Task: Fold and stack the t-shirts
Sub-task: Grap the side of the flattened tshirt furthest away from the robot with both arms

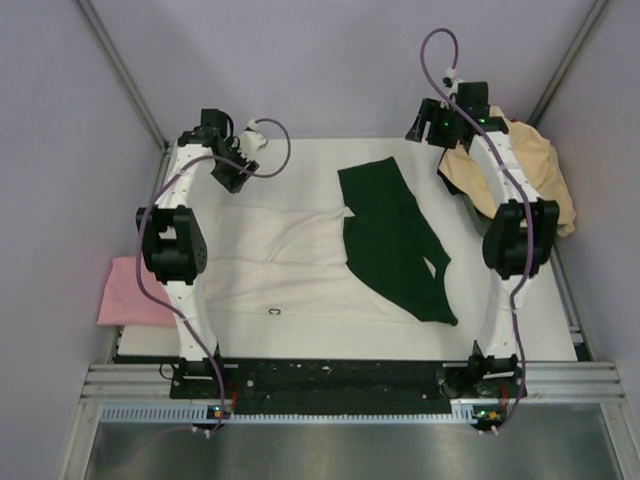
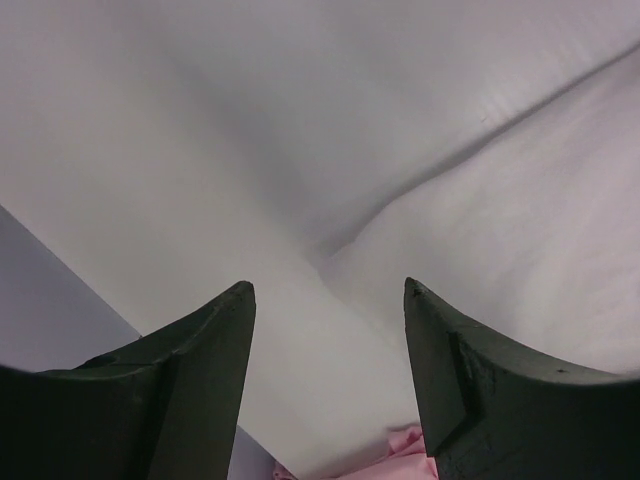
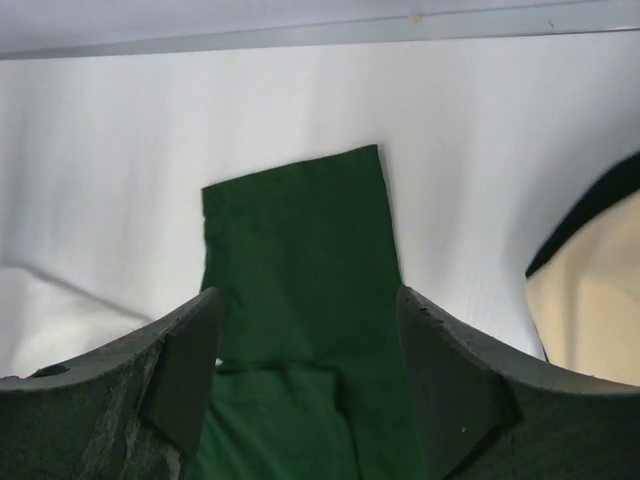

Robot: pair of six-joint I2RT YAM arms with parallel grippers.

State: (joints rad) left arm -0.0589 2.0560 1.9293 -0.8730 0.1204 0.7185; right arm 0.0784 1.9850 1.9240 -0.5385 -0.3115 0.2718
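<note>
My right gripper needs to next travel over to the dark green cloth's far corner (image 1: 391, 161) (image 3: 371, 158), on the side toward the tan t-shirt, and close on it there.
A white t-shirt (image 1: 285, 265) lies spread across the table's middle, with dark green cloth (image 1: 395, 240) lying over its right part. My left gripper (image 1: 232, 172) is open and empty above the white shirt's far left corner; the left wrist view shows white cloth (image 2: 480, 220) under its fingers (image 2: 200, 370). My right gripper (image 1: 420, 125) is open and empty at the far right, above the table. The right wrist view shows the green cloth (image 3: 300, 300) between its fingers (image 3: 450, 380). A pink t-shirt (image 1: 130, 292) lies at the left edge. A pale yellow-tan t-shirt (image 1: 520, 165) is bunched at the far right.
Grey walls close in the table on the left, back and right. The pink shirt (image 2: 410, 450) shows at the bottom of the left wrist view. The tan shirt (image 3: 590, 300) shows at the right of the right wrist view. A metal rail (image 1: 350, 385) runs along the near edge.
</note>
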